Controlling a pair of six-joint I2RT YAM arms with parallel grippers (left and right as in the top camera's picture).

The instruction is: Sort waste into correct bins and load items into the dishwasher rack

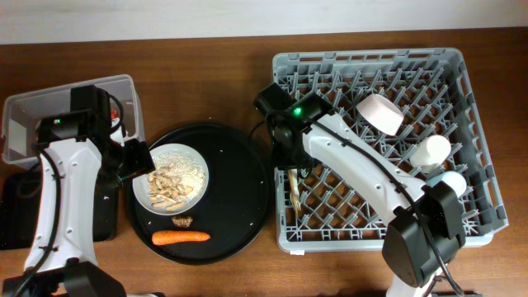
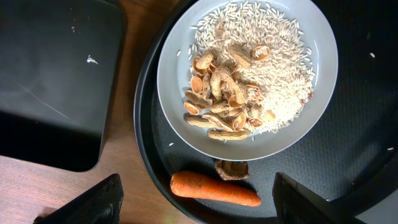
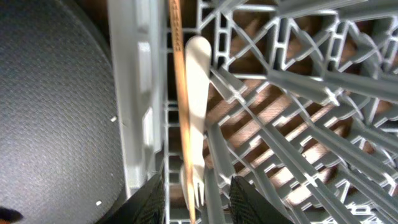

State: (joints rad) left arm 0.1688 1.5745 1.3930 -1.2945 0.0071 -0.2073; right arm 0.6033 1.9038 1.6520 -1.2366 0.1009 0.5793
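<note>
The robot's left gripper should next go to the pale grey plate and close on the plate's rim (image 1: pixel 208 181) (image 2: pixel 330 99) beside the rice, facing the dishwasher rack.
The pale grey plate (image 1: pixel 198 169) holds rice and beige peanut-shell scraps (image 1: pixel 169 186) on the round black tray. In the left wrist view the plate (image 2: pixel 180 56) is above the orange carrot (image 2: pixel 214 188) and brown morsel (image 2: pixel 231 168). My left gripper (image 1: pixel 136 161) is open and empty, hovering at the left edge of the plate. My right gripper (image 1: pixel 285 153) is open at the left edge of the grey dishwasher rack (image 1: pixel 462 82). The white fork (image 3: pixel 198 112) and a wooden chopstick (image 3: pixel 179 93) lie in the rack between its fingers (image 3: pixel 198 202). A bit of red and a white piece are visible in the clear tub.
The clear tub (image 1: pixel 124 87) stands at the far left, partly under my left arm. The flat black tray (image 2: pixel 50 81) lies left of the round black tray (image 1: pixel 239 190). Three cups (image 1: pixel 379 114) (image 1: pixel 431 151) (image 1: pixel 452 181) sit in the rack's right half.
</note>
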